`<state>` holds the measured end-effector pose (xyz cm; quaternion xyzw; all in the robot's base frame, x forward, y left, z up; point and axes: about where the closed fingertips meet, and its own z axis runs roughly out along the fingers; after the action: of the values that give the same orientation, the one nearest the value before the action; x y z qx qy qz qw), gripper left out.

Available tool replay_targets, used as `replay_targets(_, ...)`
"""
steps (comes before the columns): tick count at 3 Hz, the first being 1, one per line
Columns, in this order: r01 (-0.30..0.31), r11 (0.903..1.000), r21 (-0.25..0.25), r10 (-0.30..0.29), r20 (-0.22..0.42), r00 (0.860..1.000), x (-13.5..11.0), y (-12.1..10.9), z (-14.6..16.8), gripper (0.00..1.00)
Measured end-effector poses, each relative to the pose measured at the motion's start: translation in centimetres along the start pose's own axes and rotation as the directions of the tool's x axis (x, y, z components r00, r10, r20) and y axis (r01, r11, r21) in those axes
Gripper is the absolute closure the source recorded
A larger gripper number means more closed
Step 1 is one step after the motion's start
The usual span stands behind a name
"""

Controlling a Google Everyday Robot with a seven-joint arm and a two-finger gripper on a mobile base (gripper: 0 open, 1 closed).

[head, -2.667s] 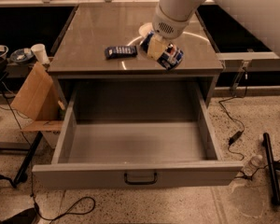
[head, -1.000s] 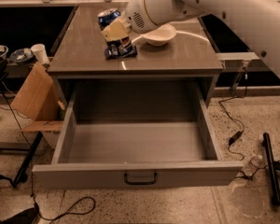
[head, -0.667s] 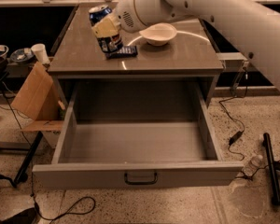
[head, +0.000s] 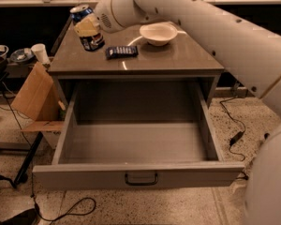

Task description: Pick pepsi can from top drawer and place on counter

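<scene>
My gripper has the pepsi can. It will let go of the can on the counter (head: 73,56) near the front corner above the cardboard box.
The pepsi can (head: 90,40), blue with a silver top, is held tilted at the far left of the counter (head: 178,55). My gripper (head: 86,28) is shut on the pepsi can, its cream fingers (head: 88,28) wrapped across the can's upper half. The can's base is at or just above the counter surface; I cannot tell if it touches. The white arm reaches in from the right, over the counter. The top drawer (head: 136,172) is pulled wide open below, and its inside shows nothing in it. Its dark handle (head: 141,178) is on the front panel.
A flat dark packet (head: 122,52) lies on the counter just right of the can. A white bowl (head: 158,33) sits behind it. A cardboard box (head: 30,90) leans left of the cabinet. Cables run over the speckled floor on both sides.
My gripper has carried the pepsi can from the right of the counter, past the bowl and packet, to the far left edge.
</scene>
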<state>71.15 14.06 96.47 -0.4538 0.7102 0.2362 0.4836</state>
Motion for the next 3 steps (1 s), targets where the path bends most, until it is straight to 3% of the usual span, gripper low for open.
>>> replay_targets(1,-0.004,0.9999,-0.017,0.004,-0.01,1.0,0.1,0.5,3.1,1.0)
replay_targets(3,-0.117,0.9911,-0.063,0.12,0.044,0.992,1.3,0.9,7.6,1.0)
